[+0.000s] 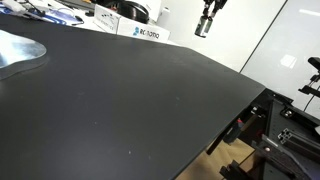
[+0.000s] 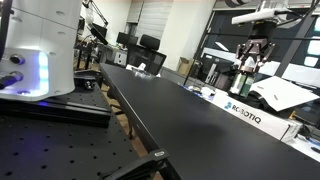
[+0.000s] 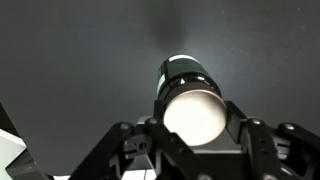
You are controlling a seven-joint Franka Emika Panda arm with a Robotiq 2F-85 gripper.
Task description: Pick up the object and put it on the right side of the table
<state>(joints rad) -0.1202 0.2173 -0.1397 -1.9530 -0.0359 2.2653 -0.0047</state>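
Note:
I should release the object, still held high above the table, upright on the far corner of the black table (image 1: 198, 61).
In the wrist view the object (image 3: 188, 88), a small cylinder with a dark grey-green body and a pale metallic end, sits between my gripper's (image 3: 192, 118) fingers, which are shut on it. It is held high above the black table (image 3: 80, 60). In both exterior views the gripper (image 1: 205, 24) (image 2: 250, 60) hangs in the air above the far part of the table (image 1: 130, 90) (image 2: 190, 110). The object itself can be made out there, hanging below the gripper.
A white Robotiq labelled box (image 1: 142, 33) (image 2: 245, 112) stands at the table's far edge. A shiny silver round thing (image 1: 18, 52) lies on the table at one side. A white machine (image 2: 35, 50) and frame rails (image 1: 280, 130) stand beside the table.

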